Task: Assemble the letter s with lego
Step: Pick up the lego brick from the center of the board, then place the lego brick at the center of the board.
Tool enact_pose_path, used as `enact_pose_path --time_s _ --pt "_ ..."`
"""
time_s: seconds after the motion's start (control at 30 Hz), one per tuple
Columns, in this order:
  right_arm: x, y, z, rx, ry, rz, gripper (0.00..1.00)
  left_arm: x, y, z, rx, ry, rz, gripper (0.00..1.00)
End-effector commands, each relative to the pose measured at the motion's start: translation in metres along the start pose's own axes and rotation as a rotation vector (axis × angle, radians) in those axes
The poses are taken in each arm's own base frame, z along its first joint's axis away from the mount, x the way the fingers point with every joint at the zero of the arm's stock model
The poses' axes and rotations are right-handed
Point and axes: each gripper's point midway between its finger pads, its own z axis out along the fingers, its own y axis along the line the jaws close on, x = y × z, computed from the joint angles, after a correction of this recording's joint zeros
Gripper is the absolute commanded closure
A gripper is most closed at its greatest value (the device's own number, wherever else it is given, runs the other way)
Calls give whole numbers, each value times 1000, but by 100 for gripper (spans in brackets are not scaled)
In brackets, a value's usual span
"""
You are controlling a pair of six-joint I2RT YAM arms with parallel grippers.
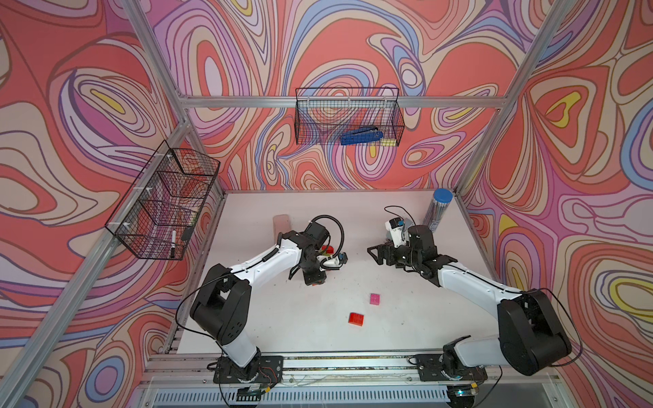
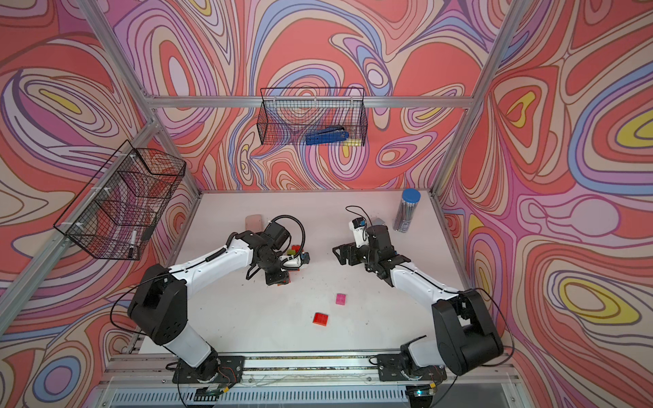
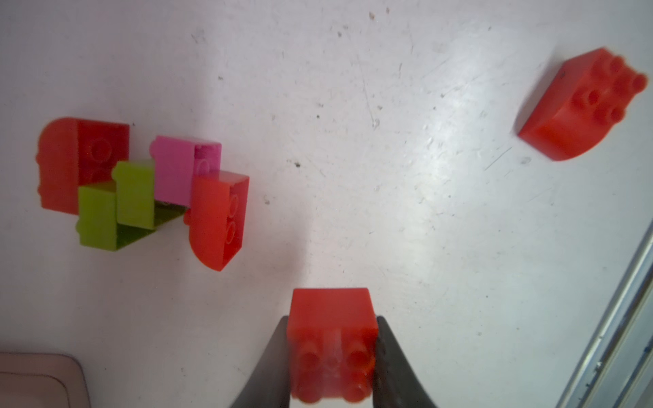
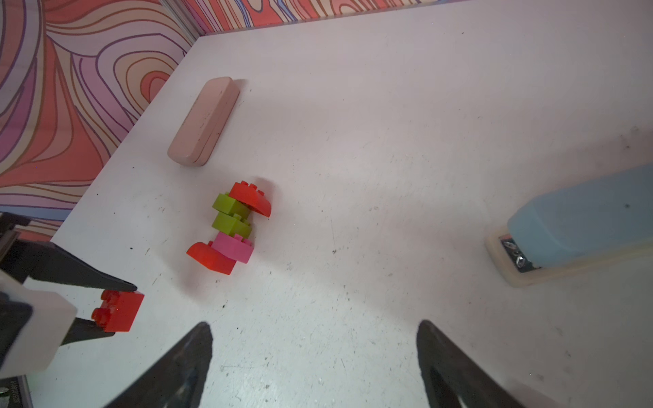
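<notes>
I need to set the red lego brick down with my left gripper on the bare table (image 1: 357, 271) (image 3: 270, 28) between the joined piece and the loose pink brick.
My left gripper (image 3: 332, 319) is shut on a red lego brick (image 3: 332, 339), studs toward the camera, just above the white table (image 1: 282, 318). The right wrist view shows that held brick (image 4: 120, 311) between the left fingers. A joined piece of red, lime green and pink lego (image 4: 231, 226) lies on the table beside it, also seen in the left wrist view as the joined piece (image 3: 141, 190). In both top views a loose red brick (image 1: 357, 319) and a loose pink brick (image 1: 375, 299) lie nearer the front. My right gripper (image 4: 314, 325) is open and holds nothing.
A pink oblong case (image 4: 203, 122) lies toward the back left. A pale blue stapler (image 4: 579, 226) sits near the right arm. A blue-capped tube (image 1: 438, 212) stands at the back right. Wire baskets (image 1: 348, 116) hang on the walls.
</notes>
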Motion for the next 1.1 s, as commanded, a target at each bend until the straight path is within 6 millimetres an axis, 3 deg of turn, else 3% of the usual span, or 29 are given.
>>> enact_pose_path --time_s 0.0,0.17,0.43,0.83,1.07 --pt "12 -4 -3 -15 15 45 8 -23 -9 -1 44 -20 -18 77" --pt "23 -13 -9 7 16 71 8 -58 -8 6 64 -35 30 76" --pt "39 -25 -18 46 21 124 8 -90 1 31 89 -31 74 76" --pt "68 -29 -23 44 58 282 8 -98 20 76 105 53 146 76" --pt "84 -27 -20 33 114 362 10 -99 23 89 123 68 224 73"
